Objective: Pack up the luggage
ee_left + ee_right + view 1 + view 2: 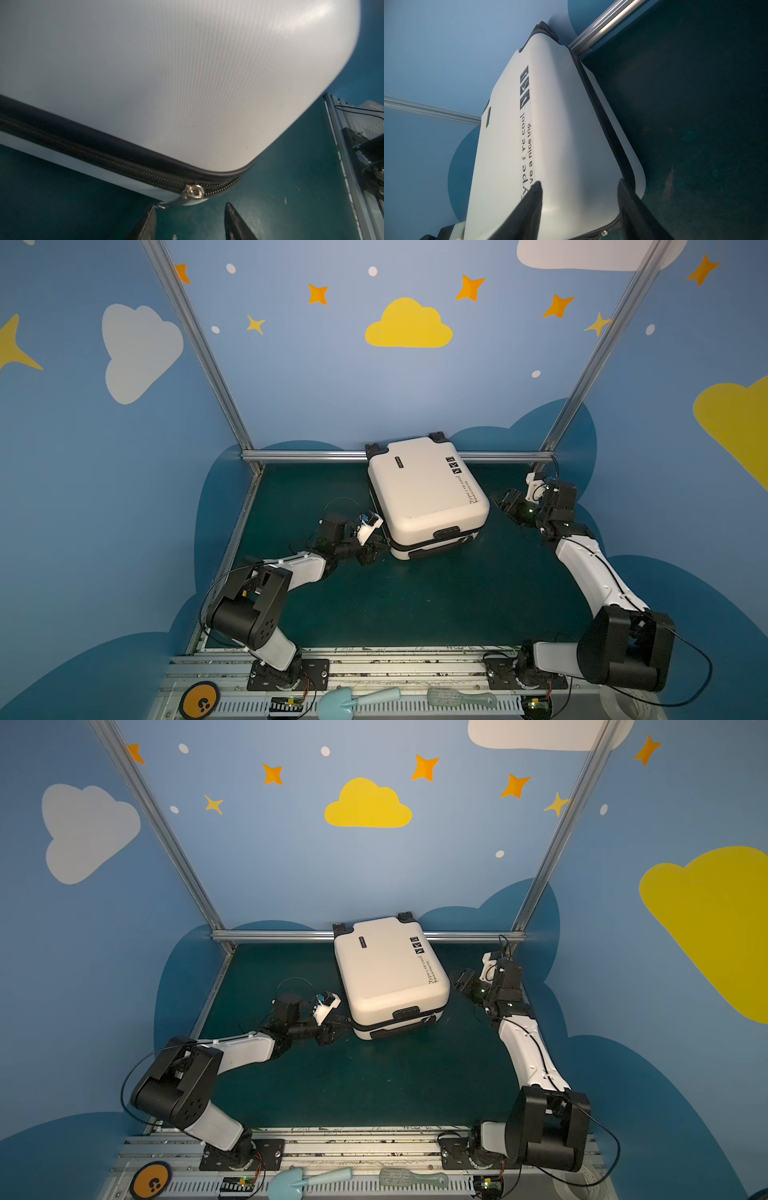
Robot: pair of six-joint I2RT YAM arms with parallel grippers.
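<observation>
The loose end of the zipper pull slants off beside a finger, so my left gripper should move closer, still open, and pinch the zipper pull (186,195) just below its ring.
The luggage (424,493) (388,973), a white hard-shell suitcase, lies closed and flat at the back middle of the green table in both top views, its wheels against the back rail. My left gripper (379,549) (191,205) sits low at its near left corner and is open. In the left wrist view the silver zipper pull (192,192) hangs at that corner, its tab reaching beside one fingertip (153,209); nothing is clamped. My right gripper (498,499) (579,181) hovers by the right edge of the suitcase (554,135), open, with its fingers framing the shell's corner.
On the front rail lie an orange disc (199,700), a pale blue toy shovel (357,699) and a pale green brush (461,698). An aluminium rail (307,455) bounds the back of the table (457,597), with blue walls on three sides.
</observation>
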